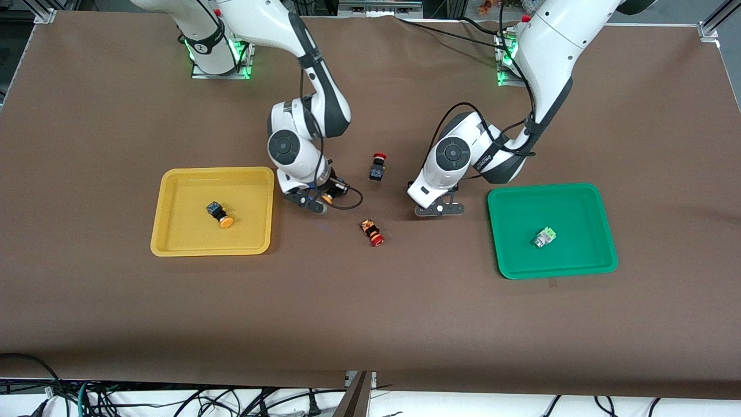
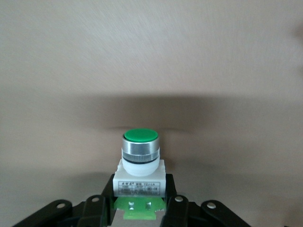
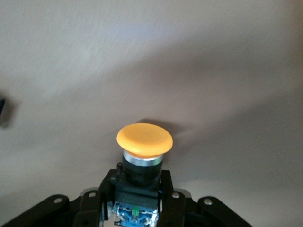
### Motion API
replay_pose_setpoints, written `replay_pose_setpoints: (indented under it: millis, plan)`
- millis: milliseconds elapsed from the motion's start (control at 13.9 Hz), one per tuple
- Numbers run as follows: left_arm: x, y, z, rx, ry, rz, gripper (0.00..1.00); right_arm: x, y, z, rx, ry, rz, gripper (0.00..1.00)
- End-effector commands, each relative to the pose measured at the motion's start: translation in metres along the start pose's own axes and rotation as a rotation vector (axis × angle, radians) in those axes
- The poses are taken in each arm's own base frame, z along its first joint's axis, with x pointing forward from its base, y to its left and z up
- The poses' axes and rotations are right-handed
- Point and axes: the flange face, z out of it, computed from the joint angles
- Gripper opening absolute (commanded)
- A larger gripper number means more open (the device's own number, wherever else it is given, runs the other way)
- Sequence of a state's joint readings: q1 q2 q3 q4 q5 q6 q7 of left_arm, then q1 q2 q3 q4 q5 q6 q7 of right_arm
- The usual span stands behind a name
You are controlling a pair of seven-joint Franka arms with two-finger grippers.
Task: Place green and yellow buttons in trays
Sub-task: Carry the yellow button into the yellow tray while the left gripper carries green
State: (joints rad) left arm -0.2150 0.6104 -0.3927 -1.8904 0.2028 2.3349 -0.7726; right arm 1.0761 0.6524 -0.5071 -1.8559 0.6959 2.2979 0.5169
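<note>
I am going to release the green button, now low beside the green tray, from my left gripper between the second green button and the green tray's outer edge (image 1: pixel 581 236).
My right gripper (image 1: pixel 317 200) is shut on a yellow-capped button (image 1: pixel 328 198), low over the table beside the yellow tray (image 1: pixel 173 243). The right wrist view shows this button (image 3: pixel 144 142) between the fingers (image 3: pixel 169 198). My left gripper (image 1: pixel 439 208) is shut on a green button, low over the table beside the green tray (image 1: pixel 509 266). The left wrist view shows that white, green-capped button (image 2: pixel 139 156) between the fingers (image 2: pixel 173 201). A second yellow button (image 1: pixel 219 214) lies in the yellow tray. A second green button (image 1: pixel 544 237) lies in the green tray.
Two red-capped dark switches lie on the brown table between the grippers: one (image 1: pixel 377 167) farther from the front camera, one (image 1: pixel 372 231) nearer to it. Cables hang along the table's front edge.
</note>
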Motion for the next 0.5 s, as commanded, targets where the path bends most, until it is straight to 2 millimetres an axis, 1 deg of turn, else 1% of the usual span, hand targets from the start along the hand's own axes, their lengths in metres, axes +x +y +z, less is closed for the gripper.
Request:
replay_pose_setpoints:
  millis: [0,72,144,216,288,360,432]
  plan:
    - [0.03,-0.046,-0.072,0.122,-0.008,0.094,0.01,0.041,0.04,-0.061,-0.055,-0.04,-0.135,0.08]
    - [0.043,-0.067,-0.094,0.158,-0.053,0.168,0.01,0.058,0.057,-0.081,-0.064,-0.065,-0.187,0.08]
    - [0.055,-0.092,-0.109,0.179,-0.099,0.224,0.01,0.071,0.075,-0.096,-0.073,-0.09,-0.23,0.08]
    - [0.068,-0.123,-0.117,0.178,-0.136,0.273,0.01,0.081,0.09,-0.097,-0.083,-0.098,-0.29,0.1]
    - [0.082,-0.158,-0.119,0.162,-0.152,0.314,0.01,0.093,0.106,-0.096,-0.089,-0.099,-0.328,0.15]
    - [0.096,-0.196,-0.119,0.143,-0.163,0.362,0.01,0.104,0.122,-0.092,-0.092,-0.1,-0.335,0.17]
    - [0.107,-0.233,-0.118,0.144,-0.169,0.413,0.02,0.111,0.135,-0.088,-0.092,-0.098,-0.345,0.18]
